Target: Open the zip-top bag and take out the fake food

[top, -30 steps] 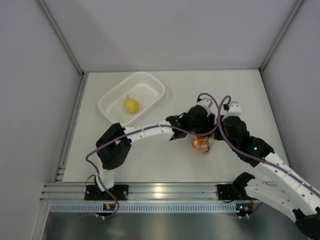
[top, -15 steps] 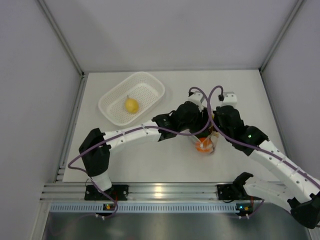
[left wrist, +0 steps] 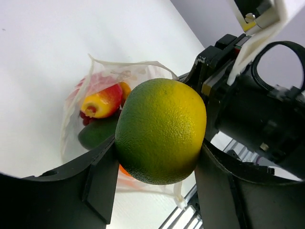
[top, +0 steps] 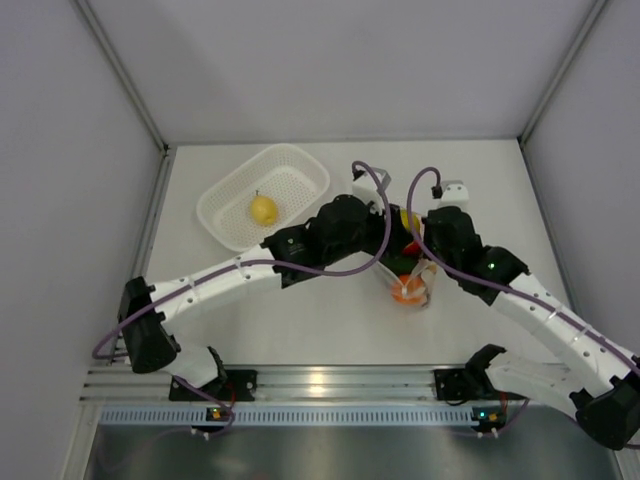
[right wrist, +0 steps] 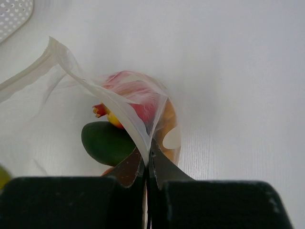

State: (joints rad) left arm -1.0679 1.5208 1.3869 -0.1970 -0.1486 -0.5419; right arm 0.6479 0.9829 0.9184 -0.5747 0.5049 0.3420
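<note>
The lemon will go from my left gripper into the white basket (top: 229, 217), next to the yellow fruit and away from the bag.
The clear zip-top bag (top: 410, 287) lies open on the table between both arms, with fake food inside. In the right wrist view I see a dark green avocado (right wrist: 107, 142) and a red fruit (right wrist: 141, 104) in it. My right gripper (right wrist: 148, 155) is shut on the bag's rim (right wrist: 114, 112) and holds it up. My left gripper (left wrist: 158, 164) is shut on a yellow-green lemon (left wrist: 161, 131) and holds it above the bag's mouth (left wrist: 119, 67). In the top view the left gripper (top: 393, 228) is just beyond the bag, with the lemon (top: 408, 220) showing beside it.
A white perforated basket (top: 300, 170) stands at the back left with one yellow fruit (top: 263, 210) in it. The right arm's wrist (left wrist: 252, 100) is close beside the left gripper. Grey walls enclose the table on three sides.
My left gripper has risen out of the bag with the lemon and moved leftward, a little away from me. The right gripper has shifted slightly, still holding the bag's rim.
</note>
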